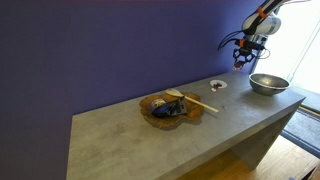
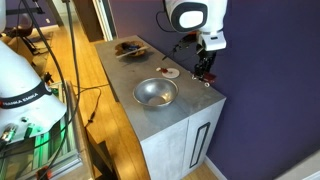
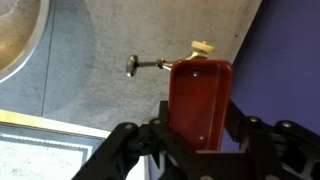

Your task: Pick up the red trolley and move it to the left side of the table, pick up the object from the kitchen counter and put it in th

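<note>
The red trolley is to go on the grey table [image 1: 231, 91]. I should let go of it there with my gripper, between the small white dish and the steel bowl.
My gripper [image 3: 198, 128] is shut on the red trolley [image 3: 200, 88], a dark-red elongated toy with a thin metal piece [image 3: 146, 66] sticking out at its far end. In both exterior views the gripper [image 1: 240, 58] [image 2: 205, 68] holds the trolley in the air, above the end of the grey table [image 1: 150, 140] [image 2: 172, 118] where the steel bowl stands, on the side by the purple wall. The trolley shows only as a small dark-red spot [image 2: 206, 72] between the fingers.
A steel bowl [image 1: 268, 83] [image 2: 155, 93] [image 3: 18, 35] stands at the table's end. A small white dish lies beside it. A wooden plate with a spoon and dark items [image 1: 170, 106] [image 2: 130, 46] sits further along. The purple wall is close behind.
</note>
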Tool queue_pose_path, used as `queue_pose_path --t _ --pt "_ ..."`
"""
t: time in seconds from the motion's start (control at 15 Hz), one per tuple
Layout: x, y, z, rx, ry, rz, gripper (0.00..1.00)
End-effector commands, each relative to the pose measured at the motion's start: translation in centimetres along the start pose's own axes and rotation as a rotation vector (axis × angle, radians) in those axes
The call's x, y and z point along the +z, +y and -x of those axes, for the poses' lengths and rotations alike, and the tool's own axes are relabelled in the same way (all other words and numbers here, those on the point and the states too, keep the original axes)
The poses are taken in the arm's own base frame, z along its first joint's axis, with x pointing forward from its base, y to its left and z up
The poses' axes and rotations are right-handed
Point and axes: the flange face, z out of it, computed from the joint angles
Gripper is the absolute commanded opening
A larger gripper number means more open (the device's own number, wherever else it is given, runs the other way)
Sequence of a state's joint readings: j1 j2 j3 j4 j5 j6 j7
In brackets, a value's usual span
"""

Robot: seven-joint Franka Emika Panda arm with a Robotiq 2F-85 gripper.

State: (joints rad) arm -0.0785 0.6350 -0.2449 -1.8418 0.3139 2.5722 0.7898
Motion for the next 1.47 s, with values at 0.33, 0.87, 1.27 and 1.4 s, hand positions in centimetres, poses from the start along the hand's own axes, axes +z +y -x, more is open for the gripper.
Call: queue_pose_path --t 0.33,0.87,1.27,1.4 --pt "-4.7 5.3 10.5 -0.453 0.057 -0.015 0.30" --pt "-5.6 6.6 15.9 -0.678 0.044 -0.059 0.55" --pt "-6.0 7.0 19.2 -0.878 0.026 -0.082 0.30" --pt "-5.5 7.6 22.0 -1.001 0.003 -0.075 0.30"
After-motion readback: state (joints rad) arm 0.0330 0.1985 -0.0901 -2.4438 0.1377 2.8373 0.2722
